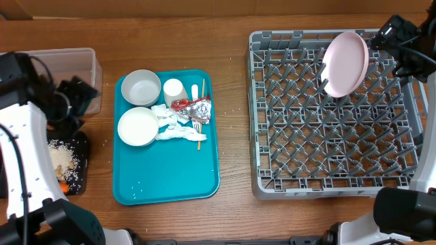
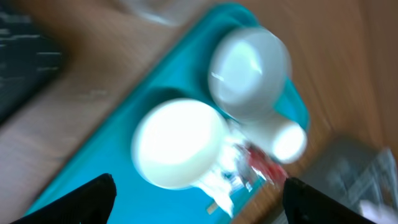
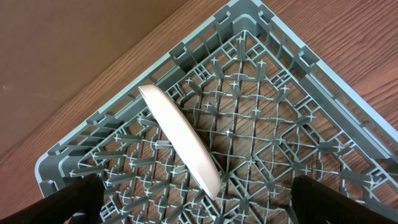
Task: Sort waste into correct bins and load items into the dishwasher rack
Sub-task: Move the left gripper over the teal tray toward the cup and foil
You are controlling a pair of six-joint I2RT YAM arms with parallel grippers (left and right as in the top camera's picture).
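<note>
I need to next move my left gripper to the foil wrapper's red end (image 1: 180, 105) (image 2: 263, 163) beside the white cup on the teal tray and close it there.
The pale pink plate (image 1: 345, 63) stands on edge between pegs at the back of the grey dishwasher rack (image 1: 327, 184); the right wrist view shows the plate (image 3: 180, 140) too. My right gripper (image 1: 392, 34) is open and empty, above the rack's back right corner (image 3: 205, 199). Two white bowls (image 1: 141, 87) (image 1: 137, 126), a white cup (image 1: 174, 90), napkins (image 1: 170, 122), foil with red wrapper (image 1: 193, 107), a white fork (image 1: 195, 90) and a wooden stick (image 1: 201, 116) lie on the teal tray. My left gripper (image 1: 73, 97) is open and empty left of that tray (image 2: 199, 205).
The clear tub (image 1: 85, 58) stands at the back left. The black tray (image 1: 80, 170) at the left holds rice scraps (image 1: 61, 158) and a carrot (image 1: 63, 185), partly under my left arm. The teal tray (image 1: 170, 177) sits mid-table. The left wrist view is blurred.
</note>
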